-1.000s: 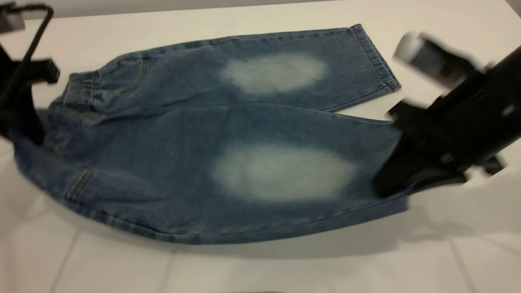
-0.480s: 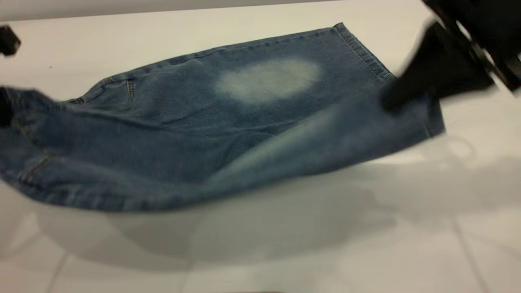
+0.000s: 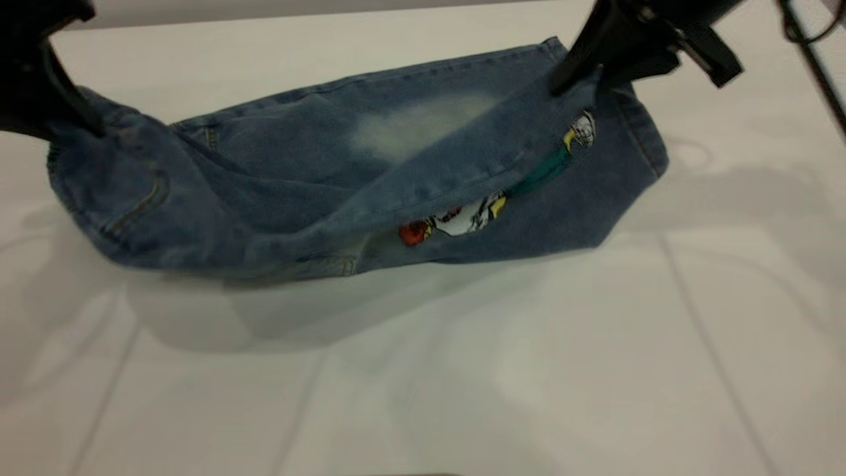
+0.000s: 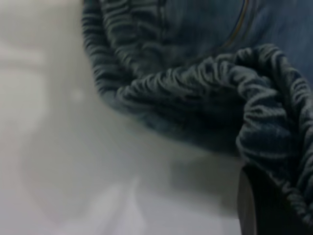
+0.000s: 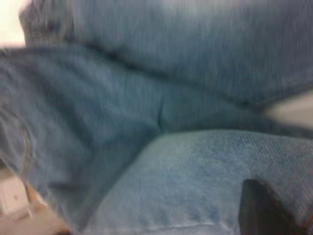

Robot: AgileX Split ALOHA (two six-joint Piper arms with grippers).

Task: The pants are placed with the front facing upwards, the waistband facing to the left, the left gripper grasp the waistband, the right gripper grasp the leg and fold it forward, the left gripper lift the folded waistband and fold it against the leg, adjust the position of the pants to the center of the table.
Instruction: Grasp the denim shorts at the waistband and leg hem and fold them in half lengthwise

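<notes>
The robot's right gripper should release the near leg's hem at the far corner of the far leg's hem (image 3: 564,34).
The blue denim pants (image 3: 284,178) lie half raised on the white table (image 3: 462,370), waist to the left. My left gripper (image 3: 89,125) is shut on the ruched waistband (image 4: 195,88) and holds that corner up; one dark finger (image 4: 259,205) shows under the gathered cloth. At the far right my right gripper (image 3: 576,82) is shut on the hem end of the near leg (image 3: 462,172) and holds it above the far leg. The turned-over leg shows a cartoon print (image 3: 462,218) on its underside. A dark finger (image 5: 261,213) presses into the denim (image 5: 186,186). A pale patch (image 3: 410,129) shows on the far leg.
A black cable (image 3: 813,59) of the right arm hangs at the far right. Bare white tabletop spreads in front of the pants and to their right. The table's far edge (image 3: 297,14) runs just behind the pants.
Both grippers have lifted the near side of the pants and carried it toward the far side. The near leg has turned over the far one, and its cartoon print now shows.
</notes>
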